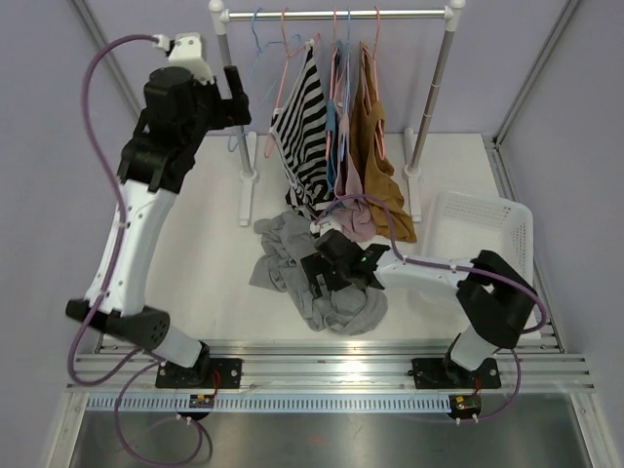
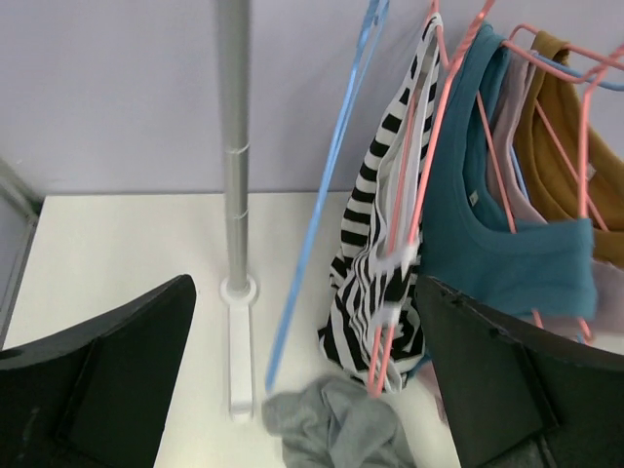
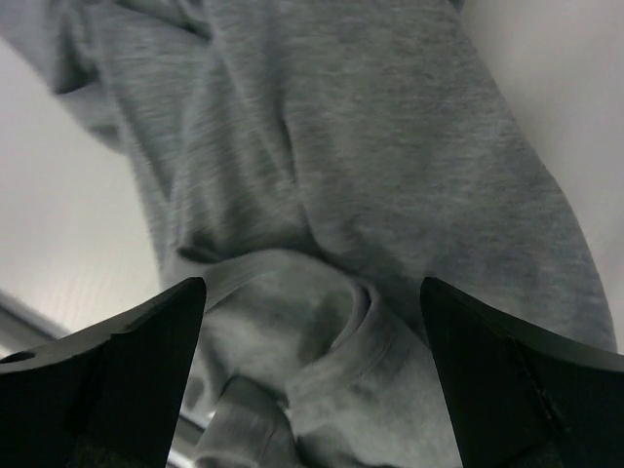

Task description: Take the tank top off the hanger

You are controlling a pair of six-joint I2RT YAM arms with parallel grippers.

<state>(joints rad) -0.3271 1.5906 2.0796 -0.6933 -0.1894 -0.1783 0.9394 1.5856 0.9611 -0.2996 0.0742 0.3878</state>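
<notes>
Next, I close my left gripper on the pink hanger's bare arm (image 1: 282, 90) (image 2: 438, 141), just below its hook, to take the hanger that carries the striped tank top off the rail.
A grey tank top (image 1: 317, 278) lies crumpled on the table, off any hanger; it fills the right wrist view (image 3: 341, 175). My right gripper (image 1: 324, 268) hovers low over it, open and empty (image 3: 312, 288). A black-and-white striped tank top (image 1: 307, 136) hangs on a pink hanger (image 2: 429, 127) on the rack. My left gripper (image 1: 237, 97) is raised beside the rack's left post, open and empty (image 2: 304, 288), with the striped top (image 2: 385, 273) just right of its jaws.
The rack bar (image 1: 390, 14) also carries teal (image 2: 487, 224), mauve (image 1: 353, 210) and mustard (image 1: 375, 156) tops, plus an empty blue hanger (image 2: 317, 224). The left post (image 2: 234, 146) stands close to my left gripper. A white basket (image 1: 483, 229) sits at the right.
</notes>
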